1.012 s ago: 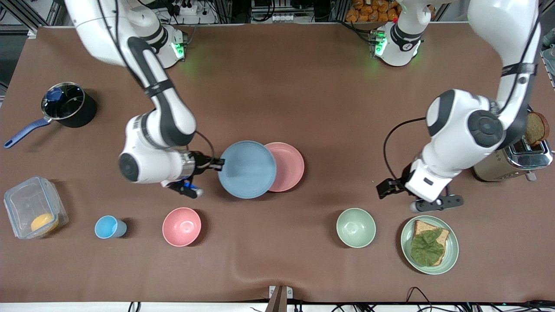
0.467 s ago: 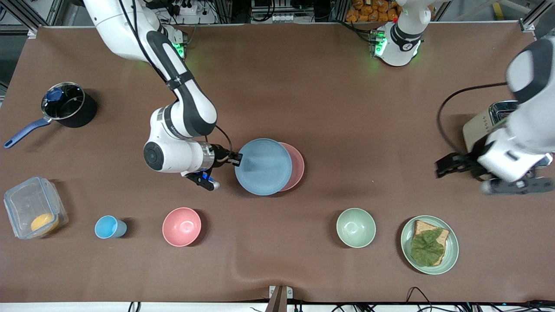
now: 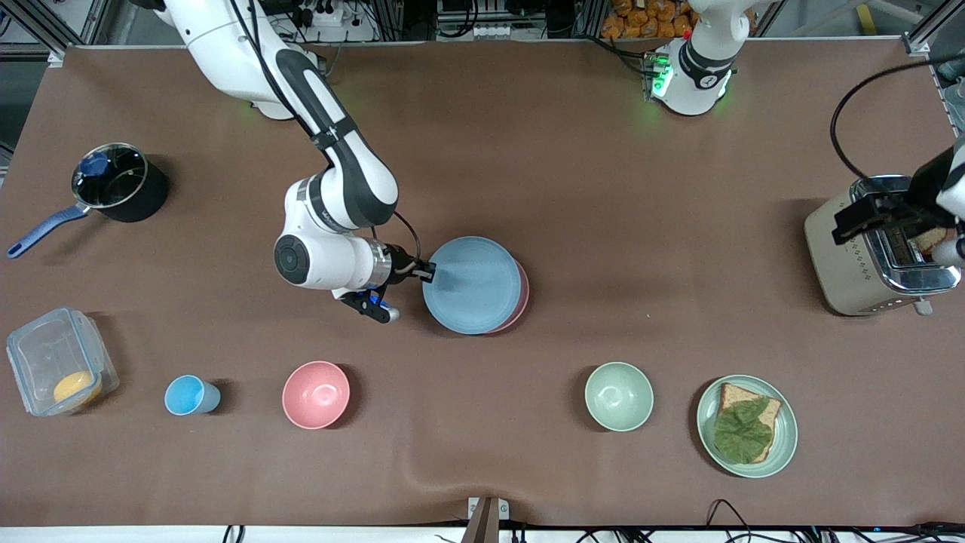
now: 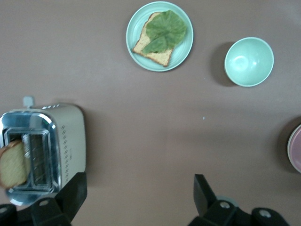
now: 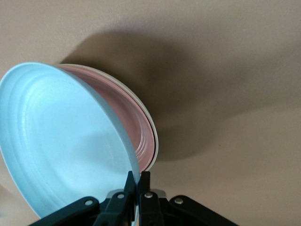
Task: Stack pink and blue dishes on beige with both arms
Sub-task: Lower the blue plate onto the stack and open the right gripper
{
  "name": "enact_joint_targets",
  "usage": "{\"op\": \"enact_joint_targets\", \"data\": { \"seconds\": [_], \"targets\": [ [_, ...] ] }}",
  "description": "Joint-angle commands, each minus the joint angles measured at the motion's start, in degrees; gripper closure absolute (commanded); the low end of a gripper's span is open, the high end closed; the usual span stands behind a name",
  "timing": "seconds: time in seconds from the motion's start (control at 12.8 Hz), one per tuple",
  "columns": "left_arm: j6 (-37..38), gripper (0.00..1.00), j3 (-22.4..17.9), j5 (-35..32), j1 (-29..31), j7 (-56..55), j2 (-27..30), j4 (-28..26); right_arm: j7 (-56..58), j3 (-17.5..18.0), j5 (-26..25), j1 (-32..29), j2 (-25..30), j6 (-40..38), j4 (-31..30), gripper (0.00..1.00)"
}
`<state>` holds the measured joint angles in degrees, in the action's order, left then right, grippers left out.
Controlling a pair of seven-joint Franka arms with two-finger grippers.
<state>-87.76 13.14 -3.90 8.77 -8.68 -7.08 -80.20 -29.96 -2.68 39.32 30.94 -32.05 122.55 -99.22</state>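
I will release the light blue plate from my right gripper so that it lies flat on the pink plate point(image 3: 481, 289) point(image 5: 80, 128), squarely over the beige plate.
My right gripper point(image 3: 427, 272) is shut on the rim of the light blue plate point(image 3: 471, 284), which it holds tilted over the pink plate point(image 3: 522, 298). Only a sliver of pink shows past the blue in the front view. The right wrist view shows the fingers point(image 5: 139, 181) pinching the blue plate's edge point(image 5: 61, 141), the pink plate point(image 5: 127, 113) under it, and a thin cream rim along the pink plate's edge. My left gripper point(image 3: 878, 213) hangs open over the toaster, its fingers point(image 4: 202, 193) wide apart with nothing between them.
A toaster point(image 3: 878, 253) with bread stands at the left arm's end. Along the near side are a green bowl point(image 3: 619, 396), a green plate with a sandwich point(image 3: 746, 426), a pink bowl point(image 3: 316, 394), a blue cup point(image 3: 190, 395) and a plastic box point(image 3: 60, 369). A black pot point(image 3: 117, 185) sits at the right arm's end.
My right gripper has carried the blue plate toward the left arm's end until it covers most of the pink plate. The left arm has drawn back over the toaster.
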Motion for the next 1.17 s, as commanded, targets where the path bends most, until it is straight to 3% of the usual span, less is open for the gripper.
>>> {"op": "enact_joint_targets", "data": {
  "seconds": [0.0, 0.62, 0.7, 0.78, 1.09],
  "targets": [
    [-0.1, 0.00, -7.7, 4.6, -5.7, 1.3, 2.4, -2.9, -1.5, -0.7, 1.5, 1.3, 0.5, 1.5, -1.0, 1.00],
    [3.1, 0.00, -7.4, 4.3, -6.7, 1.1, 3.3, -4.3, -3.0, -0.7, 1.9, 3.6, -1.0, 3.8, -1.0, 1.00],
    [3.1, 0.00, -7.4, 3.9, -6.8, 1.1, 3.3, -4.3, -3.0, -0.7, 1.9, 3.5, -1.2, 3.5, -1.0, 0.70],
    [3.0, 0.00, -7.4, 3.8, -6.7, 1.2, 3.3, -4.3, -3.3, -0.7, 1.9, 3.3, -1.2, 3.4, -1.0, 0.01],
    [3.1, 0.00, -7.4, 4.1, -6.7, 1.2, 4.6, -5.3, -3.3, -3.0, 0.0, 1.4, 1.7, -4.6, 0.5, 0.00]
  ]
}}
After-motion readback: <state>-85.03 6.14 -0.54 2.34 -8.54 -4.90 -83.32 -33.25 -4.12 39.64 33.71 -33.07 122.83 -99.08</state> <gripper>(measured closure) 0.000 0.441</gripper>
